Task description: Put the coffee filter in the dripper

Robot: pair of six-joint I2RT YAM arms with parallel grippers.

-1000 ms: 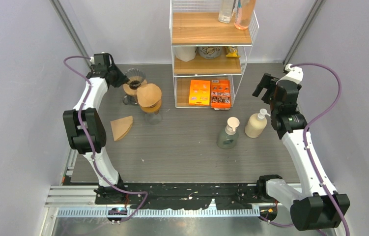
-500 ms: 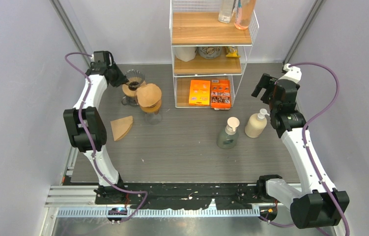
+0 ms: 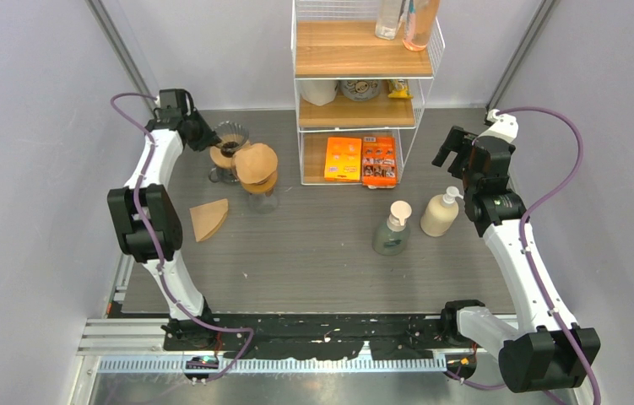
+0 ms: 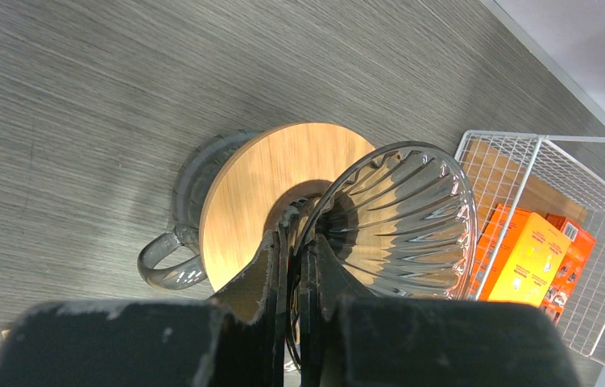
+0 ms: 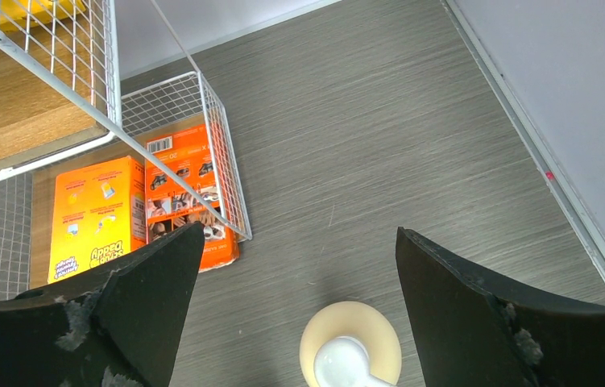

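I need to release the glass dripper from my left gripper close beside the second glass vessel (image 3: 229, 171), just behind the folded coffee filter.
The glass dripper (image 3: 231, 137) with a wooden collar (image 4: 254, 181) stands over a grey glass mug (image 4: 166, 266) at the back left. My left gripper (image 3: 208, 142) is shut on the dripper's near rim (image 4: 395, 218), one finger inside the cone and one outside, its tips (image 4: 299, 234) at the collar. A folded brown coffee filter (image 3: 209, 218) lies flat on the table in front of it, apart from both grippers. My right gripper (image 3: 453, 145) is open and empty, and hangs above a cream pump bottle (image 5: 350, 347); its jaws (image 5: 296, 242) stand wide apart.
A second glass vessel capped with brown filters (image 3: 257, 165) stands just right of the dripper. A wire shelf rack (image 3: 362, 89) with orange boxes (image 3: 361, 160) stands at the back centre. A green pump bottle (image 3: 392, 229) and the cream one (image 3: 439, 214) stand at the right.
My left wrist has shifted slightly toward the back left while still gripping the dripper rim. The right arm has barely moved. The filter on the table has not moved.
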